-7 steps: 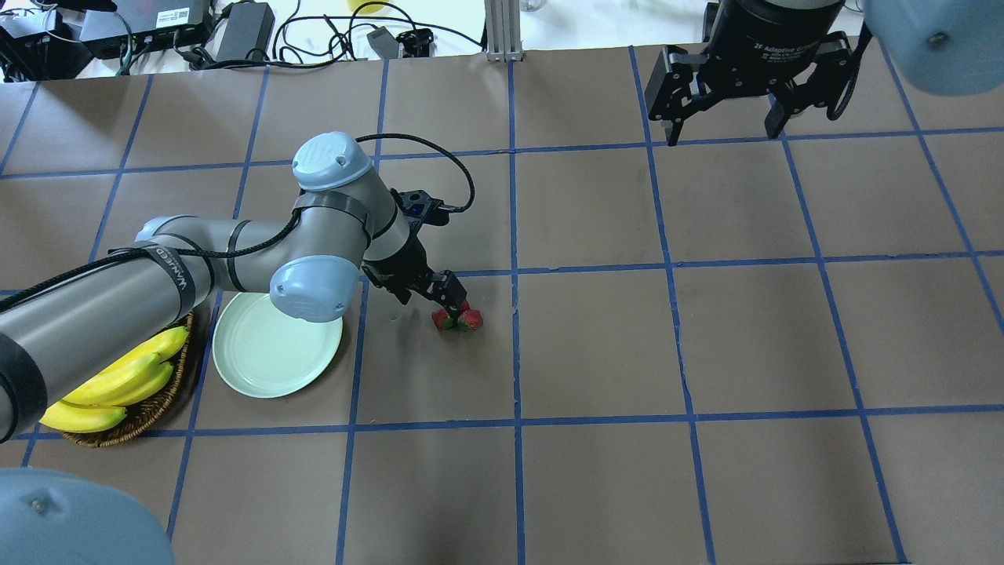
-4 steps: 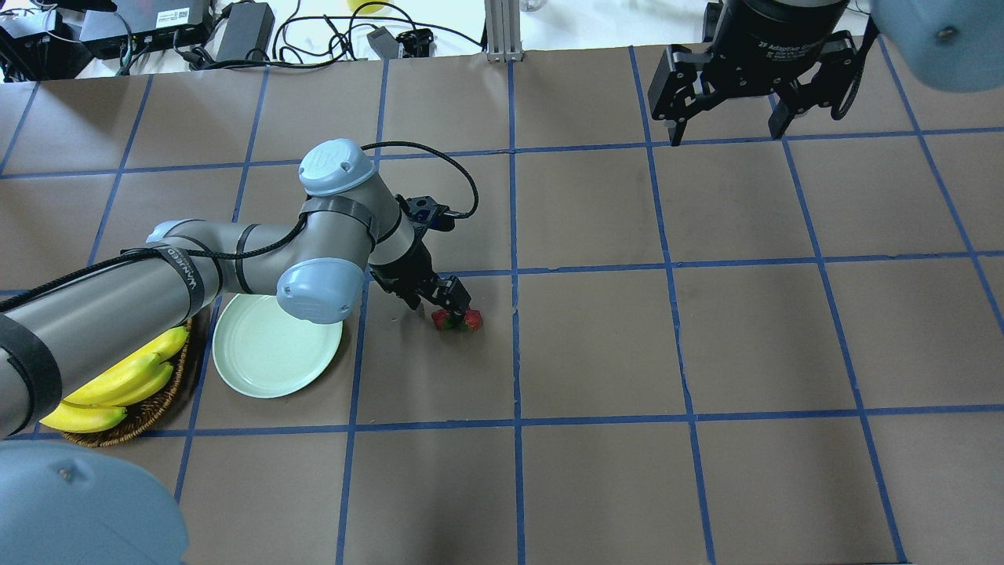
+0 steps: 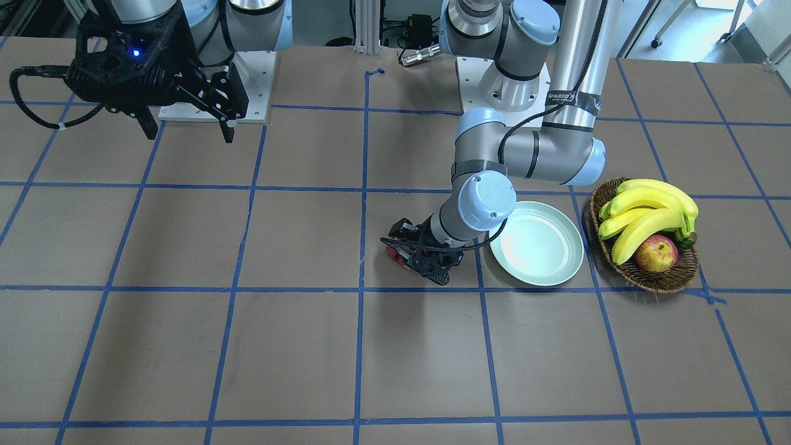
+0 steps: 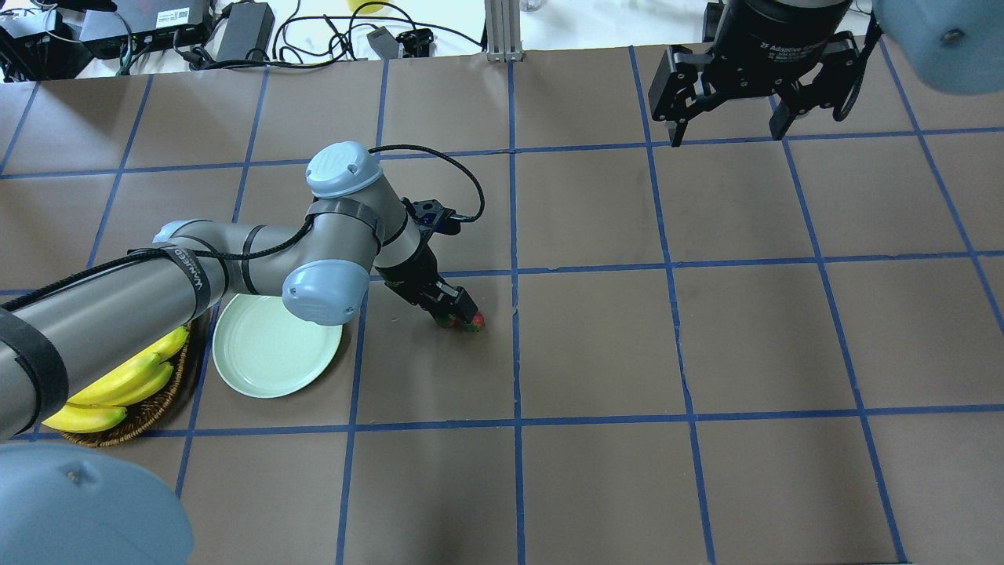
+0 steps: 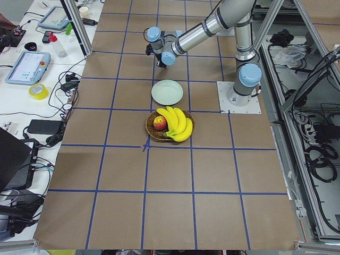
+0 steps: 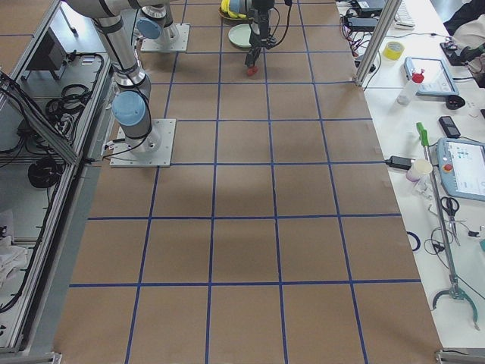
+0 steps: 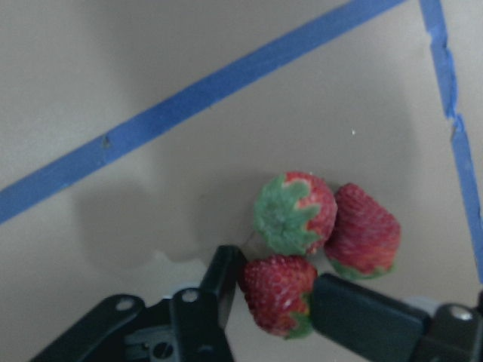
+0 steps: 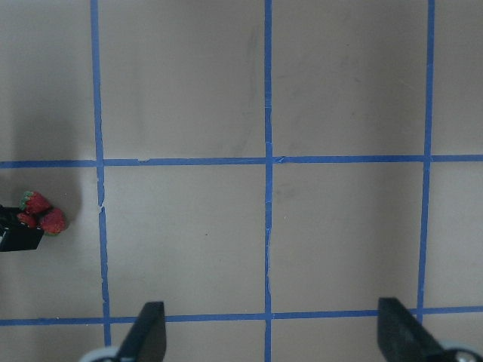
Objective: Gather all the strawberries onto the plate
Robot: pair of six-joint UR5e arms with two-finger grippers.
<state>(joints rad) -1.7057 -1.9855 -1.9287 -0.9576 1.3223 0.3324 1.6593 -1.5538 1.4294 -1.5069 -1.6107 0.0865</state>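
Next, I open my left gripper, lift it clear, turn it and take the leaf-up strawberry [image 7: 293, 213] first, because the nearest strawberry is crowded against its neighbours at my left gripper's fingers.
Three strawberries lie in a tight cluster on the brown table [image 4: 469, 320], also seen in the front view [image 3: 393, 254] and the right wrist view [image 8: 41, 213]. In the left wrist view two berries [image 7: 294, 211] [image 7: 362, 230] lie just beyond the fingers. My left gripper [image 7: 278, 290] [image 4: 459, 310] is down at the table, its fingers pressed on both sides of the nearest strawberry [image 7: 278, 298]. The pale green plate [image 4: 274, 353] [image 3: 537, 247] is empty, left of the berries in the overhead view. My right gripper [image 4: 725, 137] [image 3: 190, 135] hangs open and empty, far away.
A wicker basket [image 3: 655, 284] with bananas [image 3: 642, 210] and an apple [image 3: 656, 253] stands beside the plate, away from the berries. My left forearm reaches over the basket [image 4: 141, 412] and the plate's edge. Cables and boxes [image 4: 243, 31] lie past the table's far edge.
My left gripper has come down and forward onto the strawberry cluster and its fingers have narrowed around one berry. The right gripper has drifted slightly.
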